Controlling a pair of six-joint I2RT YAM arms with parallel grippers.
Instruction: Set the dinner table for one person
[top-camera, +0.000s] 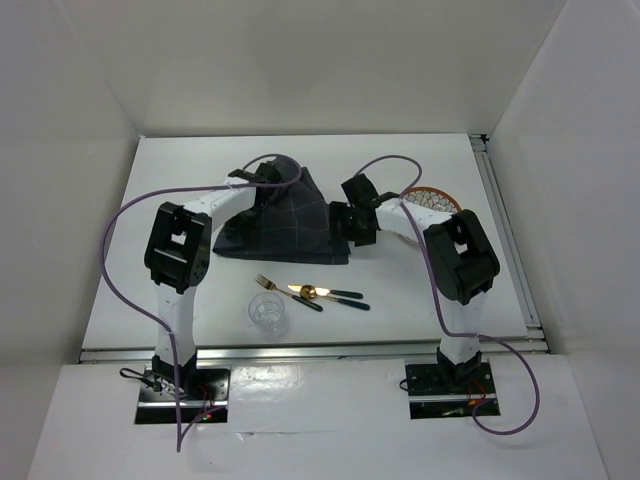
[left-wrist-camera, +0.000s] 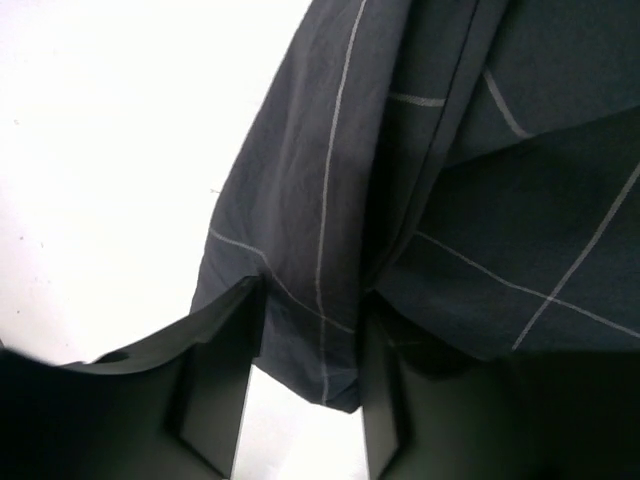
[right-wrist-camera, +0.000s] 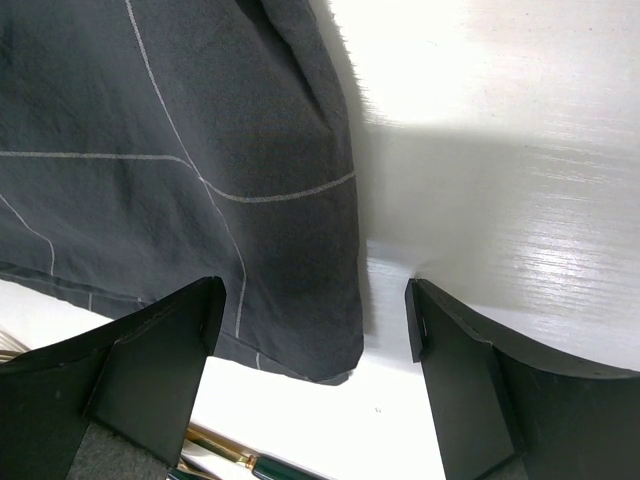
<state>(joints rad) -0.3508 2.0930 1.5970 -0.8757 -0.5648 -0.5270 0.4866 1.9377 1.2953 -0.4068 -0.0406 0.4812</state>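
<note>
The placemat's edge is folded over itself, so next my left gripper grabs the fold's end (left-wrist-camera: 308, 315) and pulls the placemat straight together with my right gripper.
The dark grey checked placemat (top-camera: 285, 225) lies on the white dinner table (top-camera: 170, 170), its left part folded over. My left gripper (top-camera: 265, 178) is still open around the placemat's left corner; in the left wrist view the cloth (left-wrist-camera: 330, 200) lies between my fingers (left-wrist-camera: 225, 370). My right gripper (top-camera: 342, 230) is open, low over the placemat's right side. In the right wrist view the cloth's corner (right-wrist-camera: 290, 300) lies flat between my spread fingers (right-wrist-camera: 160, 370), touching neither.
Gold cutlery with dark green handles (top-camera: 310, 293) lies in front of the placemat, its handle showing in the right wrist view (right-wrist-camera: 250, 462). A clear glass (top-camera: 268, 312) stands near the front edge. An orange-patterned plate (top-camera: 435, 195) sits behind the right arm.
</note>
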